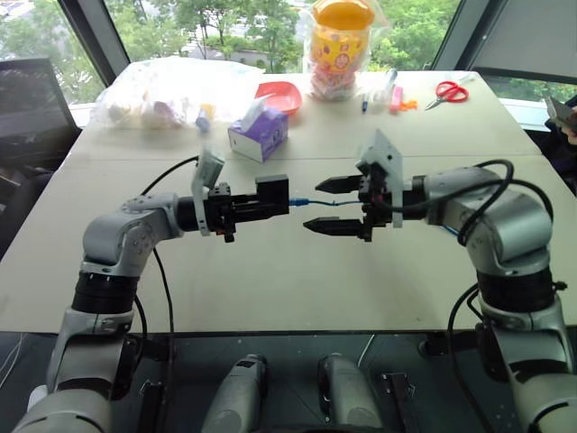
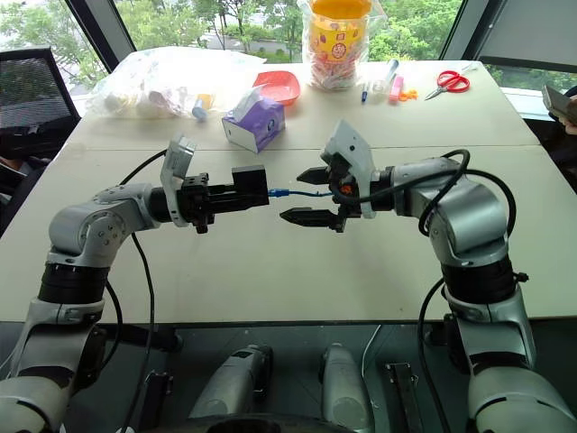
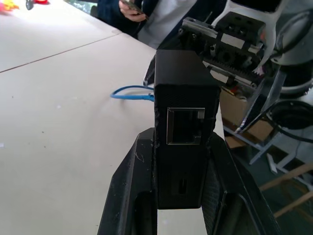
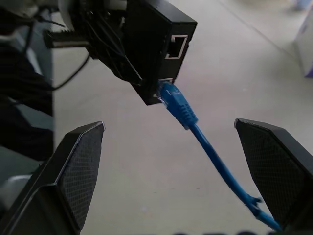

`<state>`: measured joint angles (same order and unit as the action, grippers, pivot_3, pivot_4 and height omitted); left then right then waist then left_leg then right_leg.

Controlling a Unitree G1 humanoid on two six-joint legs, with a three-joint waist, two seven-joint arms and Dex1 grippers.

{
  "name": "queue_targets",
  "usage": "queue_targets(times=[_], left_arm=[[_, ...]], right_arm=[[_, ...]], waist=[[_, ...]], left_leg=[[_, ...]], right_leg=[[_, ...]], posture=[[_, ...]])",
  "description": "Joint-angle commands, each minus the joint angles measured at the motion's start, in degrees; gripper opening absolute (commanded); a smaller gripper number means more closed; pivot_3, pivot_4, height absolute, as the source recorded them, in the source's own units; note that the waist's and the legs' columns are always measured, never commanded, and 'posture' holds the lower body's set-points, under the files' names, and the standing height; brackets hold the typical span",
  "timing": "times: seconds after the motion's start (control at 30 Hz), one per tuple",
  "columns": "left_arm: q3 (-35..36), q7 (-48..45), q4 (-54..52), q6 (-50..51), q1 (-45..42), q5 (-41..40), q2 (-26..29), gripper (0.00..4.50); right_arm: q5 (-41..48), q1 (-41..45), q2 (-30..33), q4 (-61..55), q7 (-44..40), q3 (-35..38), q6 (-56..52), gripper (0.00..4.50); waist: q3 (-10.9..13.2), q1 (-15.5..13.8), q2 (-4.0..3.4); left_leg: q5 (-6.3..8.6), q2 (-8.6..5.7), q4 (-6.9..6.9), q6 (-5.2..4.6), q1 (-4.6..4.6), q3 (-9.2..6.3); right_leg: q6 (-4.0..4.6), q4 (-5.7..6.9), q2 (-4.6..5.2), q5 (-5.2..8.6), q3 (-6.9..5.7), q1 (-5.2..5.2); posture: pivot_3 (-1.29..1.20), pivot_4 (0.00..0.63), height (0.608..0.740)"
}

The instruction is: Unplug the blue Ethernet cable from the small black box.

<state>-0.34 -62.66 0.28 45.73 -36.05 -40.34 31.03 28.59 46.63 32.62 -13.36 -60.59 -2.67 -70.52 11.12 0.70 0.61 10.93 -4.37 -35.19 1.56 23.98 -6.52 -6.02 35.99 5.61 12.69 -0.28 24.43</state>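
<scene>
The robot's right gripper has its open fingers around the blue cable behind the plug, so it should line up, move nearer the box and pinch the plug's body (image 4: 179, 106).
My left gripper (image 1: 257, 207) is shut on the small black box (image 1: 272, 194) and holds it in the air above the table, pointing toward my right arm. In the left wrist view the box (image 3: 183, 88) stands between the two fingers with an empty port facing the camera. The blue Ethernet cable (image 1: 329, 202) runs from the box's end toward my right gripper (image 1: 313, 205). That gripper is open, one finger above and one below the cable, not touching it. In the right wrist view the blue plug (image 4: 176, 105) sits at a port on the box's edge.
On the far half of the table (image 1: 270, 289) are a purple tissue box (image 1: 259, 133), a red bowl (image 1: 279, 94), a bagged yellow jar (image 1: 340, 45), red scissors (image 1: 449, 90) and a clear plastic bag (image 1: 162, 90). A person's hand with a phone (image 1: 563, 113) is at the right edge.
</scene>
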Motion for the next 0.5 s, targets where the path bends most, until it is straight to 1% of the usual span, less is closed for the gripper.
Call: queue_targets(times=[0.03,0.1,0.2,0.33,0.5], left_arm=[[0.7,-1.1,-1.3,-0.8,-1.4,-0.6,0.2,0.52],[0.6,-1.3,-1.6,-0.8,-1.3,-0.6,0.1,0.52],[0.4,-1.6,-1.4,-1.0,-1.3,-0.3,0.1,0.52],[0.4,-1.8,-1.3,-1.1,-1.4,0.0,0.1,0.52],[-0.2,-2.1,-1.6,-1.9,-1.1,0.9,0.3,0.52]], right_arm=[[4.9,3.8,-2.0,2.6,1.9,2.6,-6.2,4.44],[6.1,4.8,-2.8,3.3,2.9,2.4,-7.3,4.44],[6.6,5.2,-3.3,4.2,4.4,0.8,-6.9,3.65],[7.3,5.6,-3.1,5.2,5.6,0.0,-6.9,1.65],[8.3,6.2,-2.5,5.8,5.9,-0.6,-6.5,1.65]], waist=[[0.0,0.0,0.0],[0.0,0.0,0.0],[0.0,0.0,0.0],[0.0,0.1,0.0],[0.0,0.1,0.0]], left_leg=[[0.0,0.0,0.0,0.0,0.02,0.01],[0.0,-0.01,0.0,0.0,0.09,0.01],[0.01,0.0,0.01,-0.01,0.11,0.03],[0.01,0.0,0.01,-0.01,0.11,0.06],[0.01,0.0,0.01,-0.01,0.11,0.07]], right_leg=[[0.0,-0.01,0.0,0.0,0.0,0.02],[-0.01,-0.02,0.0,-0.01,0.0,0.07],[-0.15,-0.01,0.0,-0.08,0.0,0.11],[-0.23,-0.01,0.0,-0.13,0.0,0.11],[-0.24,0.0,0.0,-0.13,0.0,0.12]], posture=[[0.0,0.15,0.74],[0.0,0.15,0.74],[0.0,0.15,0.74],[0.0,0.15,0.74],[0.0,0.15,0.74]])
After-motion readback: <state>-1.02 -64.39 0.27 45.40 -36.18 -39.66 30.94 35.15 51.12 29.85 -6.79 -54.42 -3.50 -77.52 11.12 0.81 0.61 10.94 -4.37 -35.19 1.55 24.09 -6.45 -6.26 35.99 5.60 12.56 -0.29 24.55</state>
